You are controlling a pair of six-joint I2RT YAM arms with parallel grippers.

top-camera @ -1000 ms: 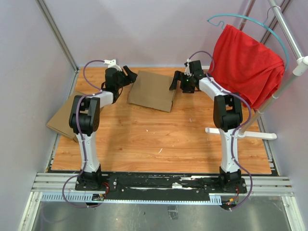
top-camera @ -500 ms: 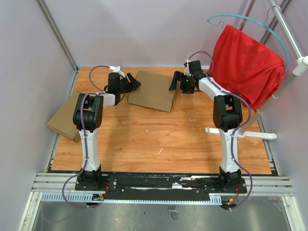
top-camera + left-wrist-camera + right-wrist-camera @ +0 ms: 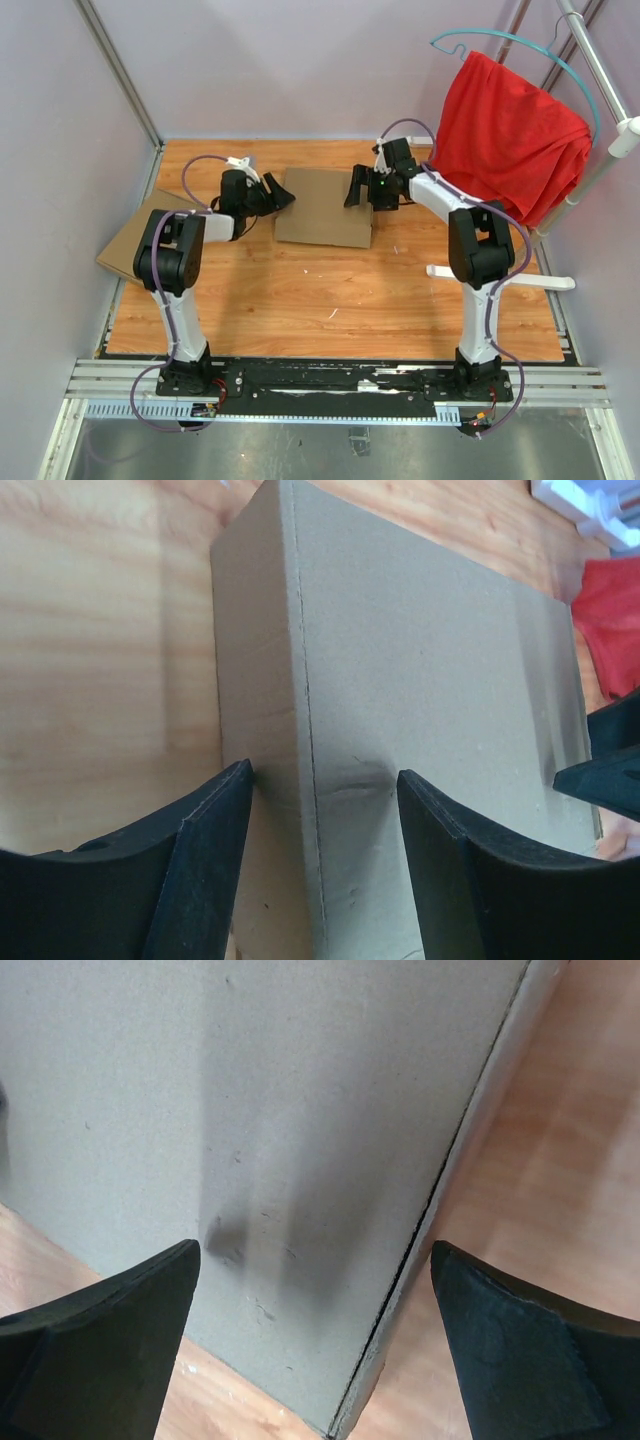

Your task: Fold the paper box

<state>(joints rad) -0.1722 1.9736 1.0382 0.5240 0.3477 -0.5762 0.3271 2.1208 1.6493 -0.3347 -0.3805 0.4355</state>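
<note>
Next, the left gripper I have should move to the near corner (image 3: 277, 240) of the paper box, on the side of the tan cardboard box, and close there.
The paper box (image 3: 325, 207) lies folded shut as a flat brown block at the back middle of the wooden table, its edges square to the table. My left gripper (image 3: 272, 193) is at its left edge. In the left wrist view that gripper (image 3: 325, 770) is open and straddles the box's (image 3: 430, 660) long upper edge, one finger by the side wall and the other over the lid. My right gripper (image 3: 358, 188) hovers over the right end. In the right wrist view it (image 3: 315, 1260) is wide open above the lid (image 3: 300, 1090) and the near corner, holding nothing.
A second, lighter tan cardboard box (image 3: 135, 245) lies at the table's left edge beside the left arm. A red cloth (image 3: 510, 135) hangs from a white rack at the back right. The rack's foot (image 3: 500, 278) rests on the table by the right arm.
The paper box has turned from skewed to square with the table and slid slightly nearer and right. The left gripper followed its left edge; the right gripper shifted a little left.
</note>
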